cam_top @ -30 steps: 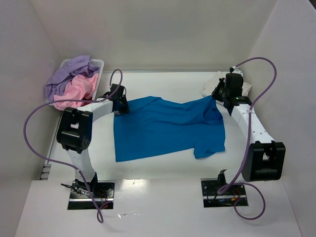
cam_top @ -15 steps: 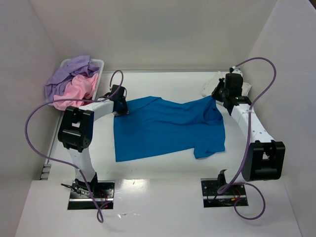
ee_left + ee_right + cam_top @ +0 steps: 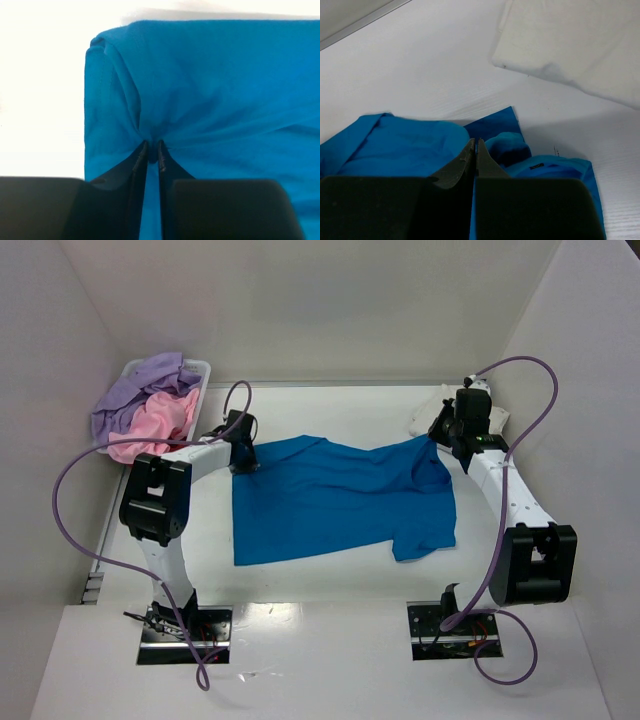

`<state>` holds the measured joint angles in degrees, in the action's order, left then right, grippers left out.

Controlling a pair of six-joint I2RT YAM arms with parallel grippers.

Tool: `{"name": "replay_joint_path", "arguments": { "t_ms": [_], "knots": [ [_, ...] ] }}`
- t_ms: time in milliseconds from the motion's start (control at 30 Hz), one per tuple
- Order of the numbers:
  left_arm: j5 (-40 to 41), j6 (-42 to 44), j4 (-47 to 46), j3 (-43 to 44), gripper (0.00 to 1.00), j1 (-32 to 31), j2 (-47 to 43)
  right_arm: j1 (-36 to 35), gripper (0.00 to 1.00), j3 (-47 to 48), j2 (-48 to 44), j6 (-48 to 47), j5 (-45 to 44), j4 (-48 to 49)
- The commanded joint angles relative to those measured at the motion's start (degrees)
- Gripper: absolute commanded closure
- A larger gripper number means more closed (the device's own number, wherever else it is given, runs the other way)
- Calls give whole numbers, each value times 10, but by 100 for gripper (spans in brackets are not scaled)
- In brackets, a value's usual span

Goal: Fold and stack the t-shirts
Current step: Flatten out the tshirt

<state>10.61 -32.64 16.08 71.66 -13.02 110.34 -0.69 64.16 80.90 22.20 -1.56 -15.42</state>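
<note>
The blue t-shirt's corner is folded over and bunched at my left gripper, so next I open it, take the folded corner's tip (image 3: 152, 151) and pull the corner out flat before folding.
A bright blue t-shirt (image 3: 340, 500) lies spread across the middle of the table. My left gripper (image 3: 243, 462) sits low at its back left corner. In the left wrist view the left gripper (image 3: 152, 149) is shut on a gathered pinch of the blue t-shirt (image 3: 225, 90). My right gripper (image 3: 437, 435) is at the shirt's back right corner, which rises to it. In the right wrist view the right gripper (image 3: 475, 144) is shut, with the blue t-shirt (image 3: 405, 145) around and between its fingers. A white t-shirt (image 3: 580, 45) lies just behind it.
A white basket (image 3: 203, 368) at the back left holds a lavender t-shirt (image 3: 140, 390) and a pink t-shirt (image 3: 155, 425). The white t-shirt (image 3: 423, 416) lies at the back right near the side wall. Walls enclose the table on three sides.
My left gripper has closed onto the blue t-shirt's back left corner, and that edge has drawn in slightly to the right. The right arm has not moved.
</note>
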Motion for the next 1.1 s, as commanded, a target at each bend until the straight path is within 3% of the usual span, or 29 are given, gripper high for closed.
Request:
{"name": "replay_joint_path", "arguments": {
  "t_ms": [0,300,467,700,833,967,1067],
  "knots": [
    [18,24,18,16,68,-1,-14,5,100,-1,1,-8,-8,33],
    [13,24,26,22,65,-1,-9,5,100,-1,1,-8,-8,33],
    [13,24,26,27,73,-1,-3,5,100,-1,1,-8,-8,33],
    [13,29,26,33,95,-1,2,5,100,-1,1,-8,-8,33],
    [18,41,46,44,95,-1,-16,5,100,-1,1,-8,-8,33],
    [18,46,51,49,88,-1,-32,5,100,-1,1,-8,-8,33],
    [13,46,51,49,90,-1,-37,5,100,-1,1,-8,-8,33]
  ]
}}
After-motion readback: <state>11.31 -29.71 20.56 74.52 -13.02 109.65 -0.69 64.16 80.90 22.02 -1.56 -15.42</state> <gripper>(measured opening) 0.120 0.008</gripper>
